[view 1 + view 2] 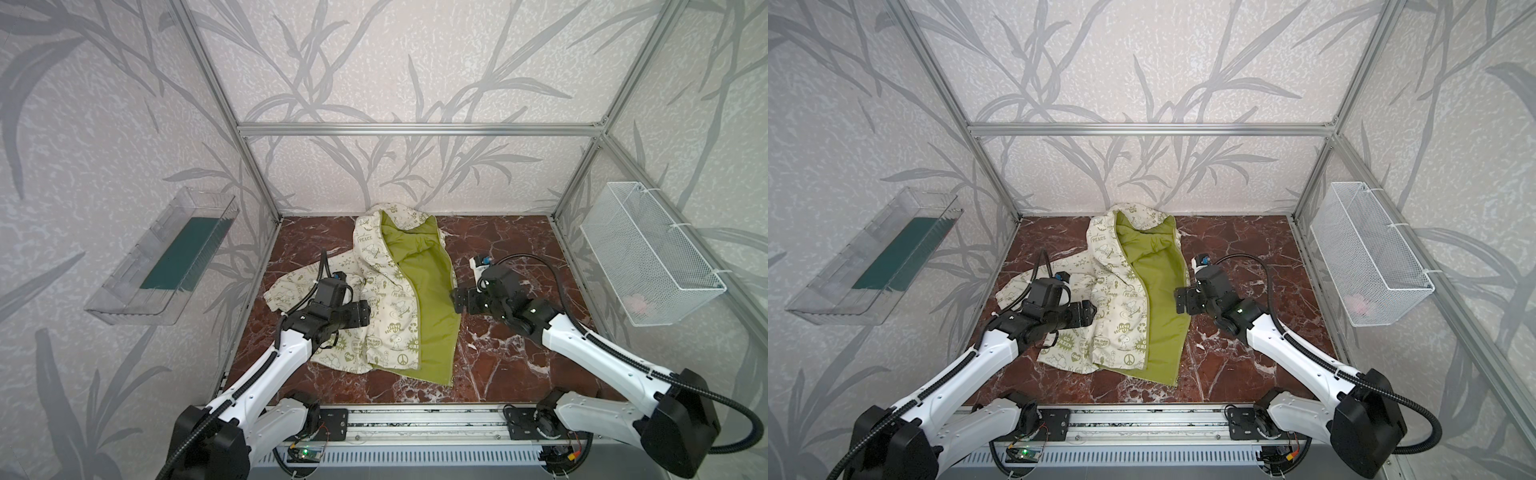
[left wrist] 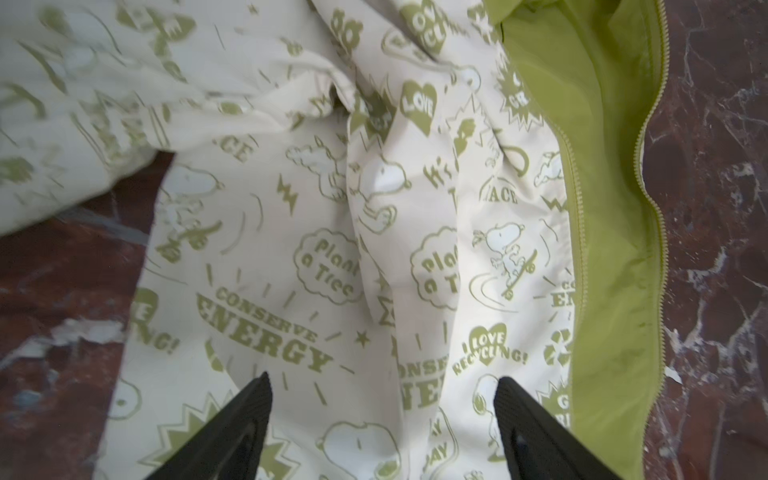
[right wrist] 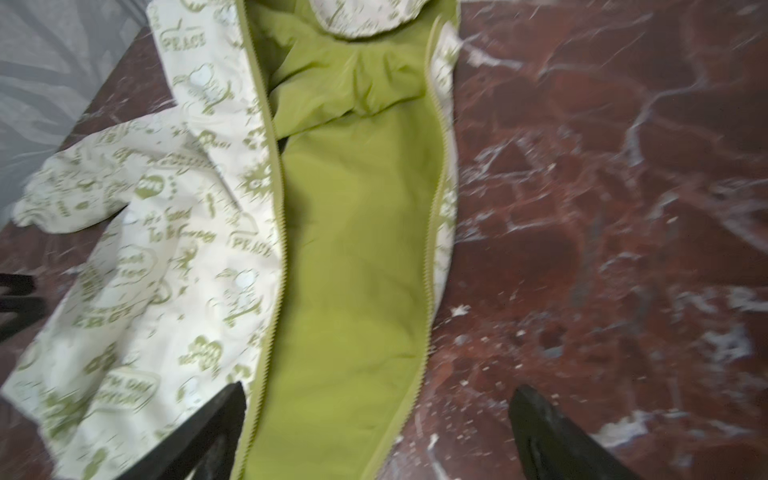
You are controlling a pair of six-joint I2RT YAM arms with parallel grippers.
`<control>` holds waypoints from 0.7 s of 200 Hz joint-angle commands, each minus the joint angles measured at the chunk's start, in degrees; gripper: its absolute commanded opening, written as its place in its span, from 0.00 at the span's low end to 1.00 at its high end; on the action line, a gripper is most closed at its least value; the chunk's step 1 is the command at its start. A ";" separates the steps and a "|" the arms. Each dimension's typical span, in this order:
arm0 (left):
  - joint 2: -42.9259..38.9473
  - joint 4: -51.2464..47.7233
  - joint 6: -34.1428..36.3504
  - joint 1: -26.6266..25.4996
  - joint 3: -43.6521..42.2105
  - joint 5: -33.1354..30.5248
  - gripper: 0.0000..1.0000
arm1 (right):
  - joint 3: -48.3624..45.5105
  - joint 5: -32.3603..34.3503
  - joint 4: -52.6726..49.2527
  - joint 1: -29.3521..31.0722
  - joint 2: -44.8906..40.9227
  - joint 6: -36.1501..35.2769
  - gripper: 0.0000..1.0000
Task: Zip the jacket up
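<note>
Next, my right gripper closes on the lower zipper edge (image 1: pixel 417 350) of the printed cream front of the jacket, just above its bottom hem.
The jacket (image 1: pixel 386 299) (image 1: pixel 1121 299) lies unzipped on the red marble table, hood toward the back wall. Its lime lining (image 1: pixel 428 299) faces up on the right and the printed cream front is folded over on the left. The two olive zipper rows (image 3: pixel 278 187) (image 3: pixel 436 187) run apart along the lining's edges. My left gripper (image 1: pixel 366 312) (image 1: pixel 1093 311) (image 2: pixel 384 382) hovers open over the printed front (image 2: pixel 374 249). My right gripper (image 1: pixel 456 300) (image 1: pixel 1178 300) (image 3: pixel 378 390) is open at the lining's right edge, straddling that zipper row.
A clear plastic tray (image 1: pixel 166 257) hangs on the left wall and a white wire basket (image 1: pixel 648 253) on the right wall. Aluminium frame posts stand at the table's corners. Bare marble (image 1: pixel 519 353) lies right of the jacket; the arm rail (image 1: pixel 415 424) runs along the front.
</note>
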 commanded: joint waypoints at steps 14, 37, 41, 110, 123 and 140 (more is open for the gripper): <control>-1.67 -2.06 -6.09 -0.91 -3.93 2.95 0.85 | -0.45 -16.43 2.07 7.24 6.38 16.16 0.99; -0.64 -0.17 -7.91 -1.00 -5.22 2.98 0.85 | -2.27 -23.39 10.70 8.63 11.99 20.43 0.99; -0.39 0.26 -8.16 -0.95 -5.33 3.18 0.85 | -2.44 -23.91 11.71 8.85 12.84 20.55 0.99; 0.24 0.02 -9.42 -0.95 -5.51 2.55 0.85 | -0.18 -30.36 19.19 9.15 24.92 22.24 0.97; -0.30 -0.53 -9.70 -0.95 -5.51 2.20 0.85 | -0.53 -31.16 21.85 9.15 26.43 23.61 0.97; -1.28 -0.84 -10.29 -0.95 -5.60 1.74 0.85 | -0.38 -33.00 24.94 9.07 28.29 23.86 0.97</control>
